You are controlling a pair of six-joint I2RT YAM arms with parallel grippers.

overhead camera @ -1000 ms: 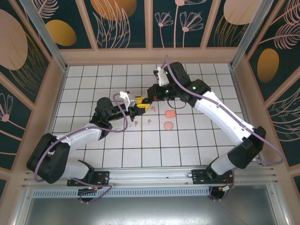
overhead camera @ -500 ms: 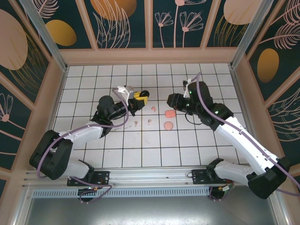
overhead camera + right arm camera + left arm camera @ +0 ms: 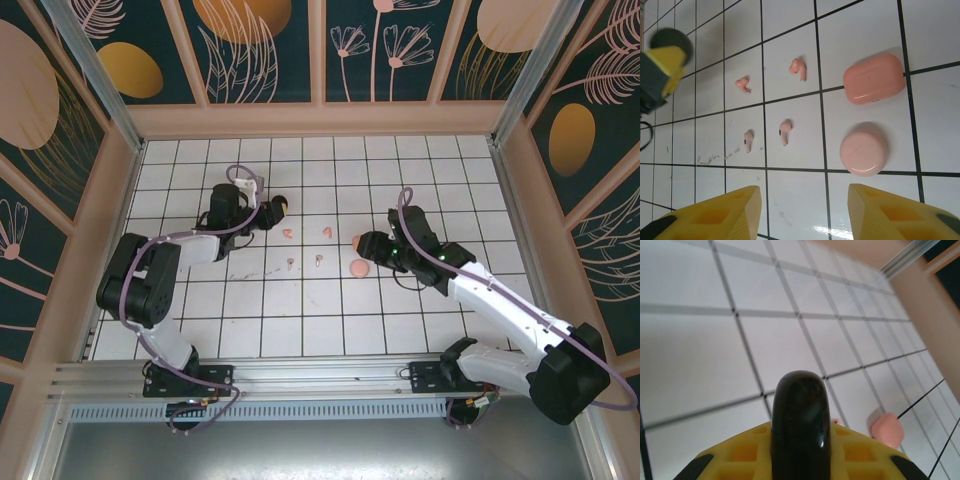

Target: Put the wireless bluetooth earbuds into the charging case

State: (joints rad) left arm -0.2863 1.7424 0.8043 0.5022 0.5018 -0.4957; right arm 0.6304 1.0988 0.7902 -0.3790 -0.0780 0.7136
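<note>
Next, my left gripper places the glossy black charging case on the white tiles (image 3: 259, 224) next to the nearer coral-pink earbud.
My left gripper (image 3: 272, 207) is shut on a glossy black charging case (image 3: 801, 415), held edge-on between its yellow fingers (image 3: 740, 460); the case also shows as a dark tip (image 3: 282, 204) at the back left of the table. On the tiles lie two coral-pink earbuds (image 3: 743, 84) (image 3: 798, 67) and two pale pink earbuds (image 3: 748, 140) (image 3: 785, 131). To their right sit a pink rounded-rectangle case (image 3: 873, 78) and a round pink case (image 3: 863, 152), both closed. My right gripper (image 3: 805, 212) hangs open above the tiles just near of the round case, holding nothing.
The white gridded table (image 3: 300, 310) is walled by tan wooden sides (image 3: 115, 200). A blurred pink thing (image 3: 886, 429) lies just right of the left fingers. My left gripper (image 3: 662, 65) shows at the top left of the right wrist view.
The two grippers were together at the table's middle. The right one has let go, opened and drawn back to the right. The left one has carried the black case to the back left.
</note>
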